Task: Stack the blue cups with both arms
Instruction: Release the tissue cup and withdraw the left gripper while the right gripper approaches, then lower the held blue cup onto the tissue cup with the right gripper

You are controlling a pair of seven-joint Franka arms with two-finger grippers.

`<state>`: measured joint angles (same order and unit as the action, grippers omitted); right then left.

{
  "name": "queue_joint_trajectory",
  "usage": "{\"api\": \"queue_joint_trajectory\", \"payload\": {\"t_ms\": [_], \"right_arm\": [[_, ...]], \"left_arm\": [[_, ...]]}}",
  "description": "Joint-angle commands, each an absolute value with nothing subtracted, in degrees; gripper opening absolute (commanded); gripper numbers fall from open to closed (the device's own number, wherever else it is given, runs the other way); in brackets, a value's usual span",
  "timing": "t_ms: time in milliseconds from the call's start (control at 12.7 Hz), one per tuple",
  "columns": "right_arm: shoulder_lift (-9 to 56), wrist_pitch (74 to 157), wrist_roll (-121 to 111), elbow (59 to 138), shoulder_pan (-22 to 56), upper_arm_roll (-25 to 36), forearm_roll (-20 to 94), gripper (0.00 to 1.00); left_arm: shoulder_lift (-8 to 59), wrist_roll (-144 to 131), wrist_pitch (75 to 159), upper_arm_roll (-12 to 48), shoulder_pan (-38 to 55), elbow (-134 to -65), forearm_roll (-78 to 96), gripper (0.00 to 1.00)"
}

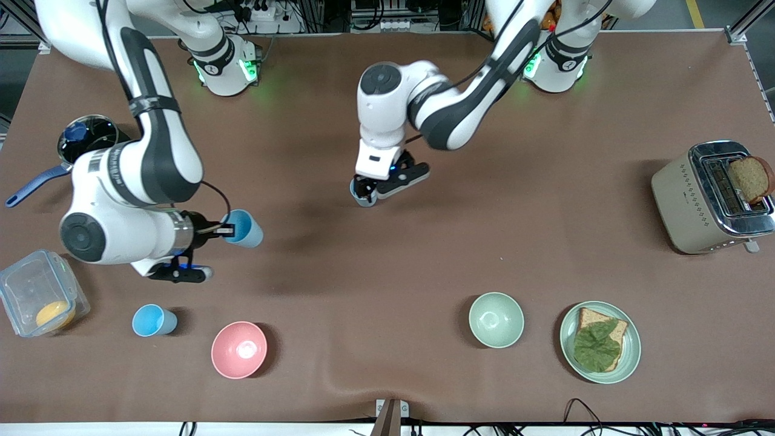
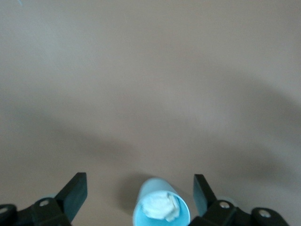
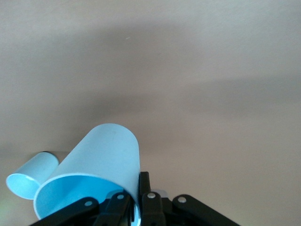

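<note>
The robot's right gripper will release its blue cup inside the blue cup (image 1: 365, 183) that is under the left gripper.
One blue cup (image 1: 362, 196) stands on the table near the middle. My left gripper (image 1: 367, 192) is just above it. In the left wrist view the cup (image 2: 160, 207) has something white inside, and the left gripper (image 2: 139, 188) is open with a finger on each side, not touching it. My right gripper (image 1: 221, 230) is shut on the rim of a second blue cup (image 1: 243, 227), holding it upright above the table. In the right wrist view the right gripper (image 3: 136, 183) pinches this cup's wall (image 3: 101, 162). A third blue cup (image 1: 152, 320) stands beside the pink bowl and also shows in the right wrist view (image 3: 30, 176).
A pink bowl (image 1: 238, 349), a pale green bowl (image 1: 496, 319) and a plate with bread and a leaf (image 1: 629, 348) stand along the table's edge nearest the camera. A toaster (image 1: 696, 200) stands at the left arm's end. A clear container (image 1: 36, 290) and a pot (image 1: 88, 138) stand at the right arm's end.
</note>
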<state>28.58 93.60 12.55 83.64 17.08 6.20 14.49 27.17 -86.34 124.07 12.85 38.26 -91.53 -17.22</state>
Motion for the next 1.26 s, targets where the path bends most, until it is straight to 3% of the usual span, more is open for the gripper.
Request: {"api": "queue_joint_trajectory", "payload": {"t_ms": [0,237,553,789,1184], "right_arm": [[26.2,95.0,20.71,86.04,25.54,6.85,15.21,0.0],[24.7,104.03,30.65,92.88,36.0,6.77,15.21,0.0],[23.39,105.55,37.09,97.62,45.95,6.85,15.21,0.0],[23.12,105.47,37.27,98.35,46.32,6.51,15.38,0.0],[23.99,107.14,37.71,98.26,47.72,6.42,15.29,0.0]], "left_arm": [[19.09,-79.75,118.32,12.92,33.86,-93.43,-18.19,1.0],[12.94,-58.97,107.52,12.92,25.78,-93.87,-17.93,1.0],[7.22,-37.66,105.12,13.01,12.25,-93.69,-10.48,1.0],[4.49,-26.75,102.14,13.01,5.73,-93.6,-8.27,1.0],[1.85,-20.22,99.41,12.74,3.17,-93.69,-5.89,1.0]]}}
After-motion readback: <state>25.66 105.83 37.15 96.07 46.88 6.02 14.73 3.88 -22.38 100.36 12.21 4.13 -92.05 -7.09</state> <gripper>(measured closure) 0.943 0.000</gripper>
